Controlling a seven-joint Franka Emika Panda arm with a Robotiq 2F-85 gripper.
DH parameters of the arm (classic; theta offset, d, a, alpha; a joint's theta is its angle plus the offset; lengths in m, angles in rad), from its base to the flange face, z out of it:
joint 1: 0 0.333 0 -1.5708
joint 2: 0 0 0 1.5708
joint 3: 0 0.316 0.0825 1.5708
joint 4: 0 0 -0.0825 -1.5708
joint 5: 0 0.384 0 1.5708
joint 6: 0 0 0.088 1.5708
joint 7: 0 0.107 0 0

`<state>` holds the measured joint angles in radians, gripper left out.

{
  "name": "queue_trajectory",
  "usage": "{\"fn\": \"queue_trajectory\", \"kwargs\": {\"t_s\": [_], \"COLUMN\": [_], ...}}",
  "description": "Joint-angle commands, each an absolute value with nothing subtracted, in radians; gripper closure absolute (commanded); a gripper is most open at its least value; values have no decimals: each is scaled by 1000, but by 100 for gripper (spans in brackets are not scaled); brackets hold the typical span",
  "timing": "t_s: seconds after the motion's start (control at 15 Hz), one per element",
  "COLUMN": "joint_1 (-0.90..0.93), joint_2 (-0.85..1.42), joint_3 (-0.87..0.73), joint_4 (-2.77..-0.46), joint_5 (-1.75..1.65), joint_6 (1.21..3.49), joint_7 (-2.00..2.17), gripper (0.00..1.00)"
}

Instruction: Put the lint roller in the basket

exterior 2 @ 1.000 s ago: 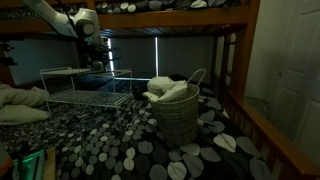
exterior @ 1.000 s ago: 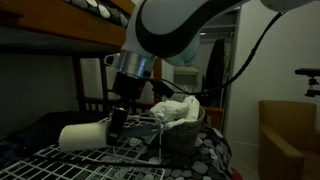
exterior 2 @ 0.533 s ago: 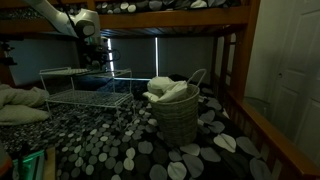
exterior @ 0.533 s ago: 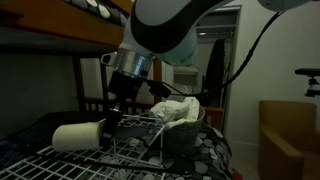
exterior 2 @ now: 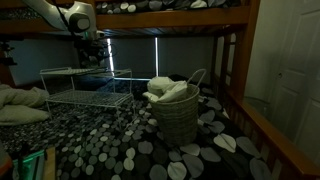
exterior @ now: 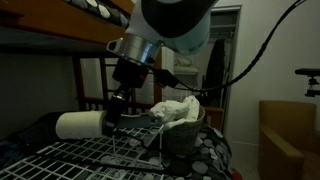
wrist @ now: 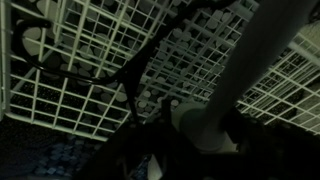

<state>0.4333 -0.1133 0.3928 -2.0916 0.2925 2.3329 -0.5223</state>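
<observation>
The gripper needs to release the lint roller on the white cloth inside the woven basket (exterior: 180, 114).
The lint roller, a white roll (exterior: 80, 125) on a pale handle, hangs sideways from my gripper (exterior: 117, 108) above the white wire rack (exterior: 90, 158). The gripper is shut on its handle. In the wrist view the roll (wrist: 196, 130) sits between the dark fingers and the handle (wrist: 262, 55) runs up to the right over the rack's grid. The woven basket (exterior: 188, 135) stands right of the gripper, filled with white cloth (exterior: 175, 108). In an exterior view the gripper (exterior 2: 92, 57) is above the rack (exterior 2: 85, 88), left of the basket (exterior 2: 180, 118); the roller is too dark to make out there.
The rack and basket rest on a pebble-patterned bed cover (exterior 2: 110, 140) under a wooden bunk frame (exterior 2: 170, 18). A wooden bed post (exterior 2: 238, 70) stands right of the basket. A blanket (exterior 2: 20, 105) lies at the left.
The gripper has risen with the lint roller, lifting it higher above the wire rack. The basket has not moved.
</observation>
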Motion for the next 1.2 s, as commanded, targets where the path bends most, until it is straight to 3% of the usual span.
{"fn": "queue_trajectory", "kwargs": {"t_s": [0.0,0.53,0.6,0.73,0.8,1.13], "joint_1": [440,443,449,446,446,408], "joint_2": [-292,-698,-560,-640,-662,-737], "joint_3": [376,179,213,167,160,-53], "joint_4": [-2239,-2572,-2460,-2521,-2537,-2575], "joint_5": [326,376,323,333,336,400], "joint_6": [2375,2414,2390,2392,2392,2391], "joint_7": [-436,-281,-288,-289,-288,-371], "gripper": [73,73,48,48,73,73]}}
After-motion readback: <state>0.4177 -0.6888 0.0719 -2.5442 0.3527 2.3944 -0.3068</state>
